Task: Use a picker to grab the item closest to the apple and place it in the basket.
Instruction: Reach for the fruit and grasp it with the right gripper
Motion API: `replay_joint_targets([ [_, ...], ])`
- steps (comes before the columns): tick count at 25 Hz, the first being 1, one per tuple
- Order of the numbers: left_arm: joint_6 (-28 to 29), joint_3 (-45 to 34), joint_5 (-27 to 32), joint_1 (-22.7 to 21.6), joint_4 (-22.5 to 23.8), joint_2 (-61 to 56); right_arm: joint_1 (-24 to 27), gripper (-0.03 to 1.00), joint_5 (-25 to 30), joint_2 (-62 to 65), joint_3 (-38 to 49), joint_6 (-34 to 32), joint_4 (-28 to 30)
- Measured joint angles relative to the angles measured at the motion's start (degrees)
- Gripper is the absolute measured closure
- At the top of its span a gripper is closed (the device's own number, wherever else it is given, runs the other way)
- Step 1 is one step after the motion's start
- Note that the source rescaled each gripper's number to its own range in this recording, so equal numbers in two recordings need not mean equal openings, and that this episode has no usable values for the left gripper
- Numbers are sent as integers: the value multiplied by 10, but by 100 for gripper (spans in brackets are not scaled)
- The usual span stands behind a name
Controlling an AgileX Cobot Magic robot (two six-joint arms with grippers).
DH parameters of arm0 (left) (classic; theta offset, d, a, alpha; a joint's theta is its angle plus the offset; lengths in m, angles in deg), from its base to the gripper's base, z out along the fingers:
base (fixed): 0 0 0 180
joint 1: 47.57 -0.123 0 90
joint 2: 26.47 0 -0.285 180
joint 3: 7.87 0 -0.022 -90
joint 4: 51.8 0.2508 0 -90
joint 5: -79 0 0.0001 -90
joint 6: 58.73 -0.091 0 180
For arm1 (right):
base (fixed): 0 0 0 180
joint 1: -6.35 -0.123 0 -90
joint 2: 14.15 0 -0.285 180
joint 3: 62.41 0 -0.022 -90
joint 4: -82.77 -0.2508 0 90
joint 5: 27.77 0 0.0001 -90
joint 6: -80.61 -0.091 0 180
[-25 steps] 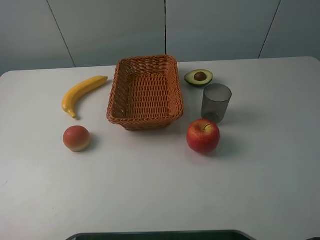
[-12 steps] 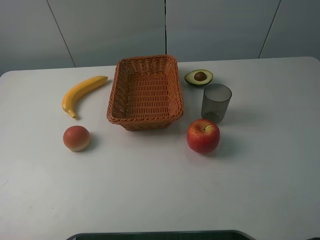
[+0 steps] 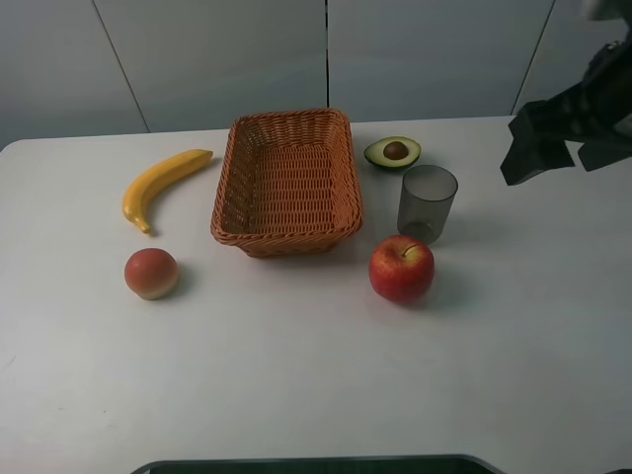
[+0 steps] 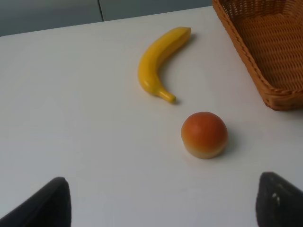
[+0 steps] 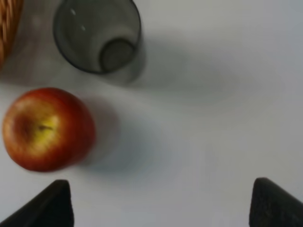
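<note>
The grey cup is next for my right gripper, which should go there and close on the cup's rim (image 3: 455, 188) (image 5: 140, 29), on the side that faces away from the basket.
A red apple (image 3: 402, 268) (image 5: 47, 128) lies on the white table just right of the woven basket (image 3: 287, 182). Closest to it stands a grey translucent cup (image 3: 427, 202) (image 5: 97, 36), upright and empty, a little behind the apple. My right gripper (image 3: 538, 148) (image 5: 158, 208) hangs in the air at the far right, above the table and to the right of the cup, open with nothing between its fingers. In the left wrist view my left gripper (image 4: 161, 208) is open too, over bare table short of a round peach-coloured fruit (image 4: 204, 135).
Half an avocado (image 3: 392, 152) lies behind the cup beside the basket's back right corner. A banana (image 3: 161, 185) (image 4: 160, 62) and the round peach-coloured fruit (image 3: 151, 273) lie left of the basket. The basket rim (image 4: 246, 56) shows in the left wrist view.
My right arm has come into the exterior view from the upper right; it was out of sight before. Nothing on the table has moved.
</note>
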Motion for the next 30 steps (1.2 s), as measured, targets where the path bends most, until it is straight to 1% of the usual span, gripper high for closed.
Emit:
replay_joint_targets([
  [6,0,0,0,0,0,0,-9,16,0,-108,-82,-5,-17],
  [9,0,0,0,0,0,0,-9,16,-3,-141,-103,-5,-36],
  [12,0,0,0,0,0,0,-10,12,-11,-159,-109,-6,-49],
  [16,0,0,0,0,0,0,-13,3,-14,-184,-110,-6,-52],
  [19,0,0,0,0,0,0,-13,-2,-17,-196,-114,-14,-52],
  [25,0,0,0,0,0,0,-13,-3,-40,-202,-115,-57,-40],
  [30,0,0,0,0,0,0,-13,-3,-48,-216,-120,-101,-9],
])
